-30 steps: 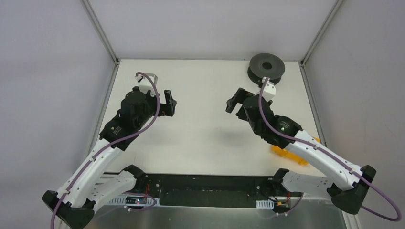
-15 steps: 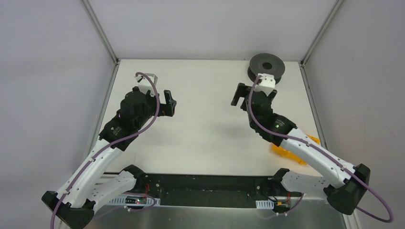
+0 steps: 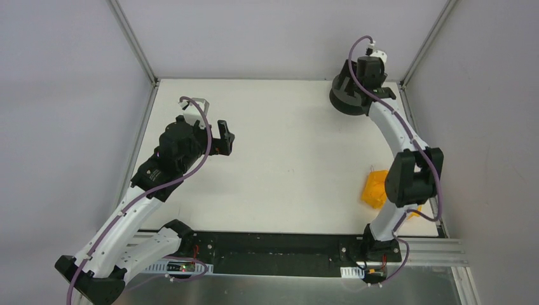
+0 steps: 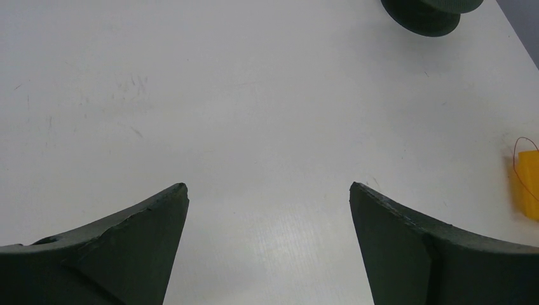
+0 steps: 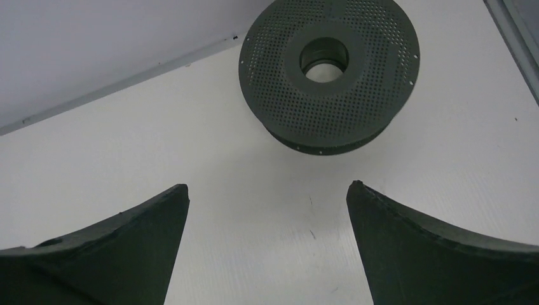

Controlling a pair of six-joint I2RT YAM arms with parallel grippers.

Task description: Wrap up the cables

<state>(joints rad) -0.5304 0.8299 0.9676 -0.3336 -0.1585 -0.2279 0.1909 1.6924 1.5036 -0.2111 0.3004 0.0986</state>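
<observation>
Next, I move the dark reel with my right gripper from the far right corner of the table to the middle, and only then should I go to the cable (image 3: pixel 372 168) at the yellow box.
The cables show only as a thin reddish strand (image 4: pixel 515 155) curling over a yellow open bin (image 4: pixel 529 184) at the right edge of the left wrist view. My left gripper (image 3: pixel 225 136) hovers open over bare table at the left, nothing between its fingers (image 4: pixel 159 235). My right gripper (image 5: pixel 267 184) is open and empty at the back right corner. A dark grey perforated spool (image 5: pixel 328 73) lies just ahead of it. From above, the right wrist overlaps the spool (image 3: pixel 342 101), and its fingers are hard to make out there.
The yellow bin (image 3: pixel 375 188) sits on the table beside the right arm's elbow. Frame posts and grey walls close in the back corners. The spool (image 4: pixel 432 13) lies close to the back wall.
The right arm swung from mid-table out to the back right corner over the spool, still partly covering the yellow bin. The left arm stayed put. Both grippers stayed open.
</observation>
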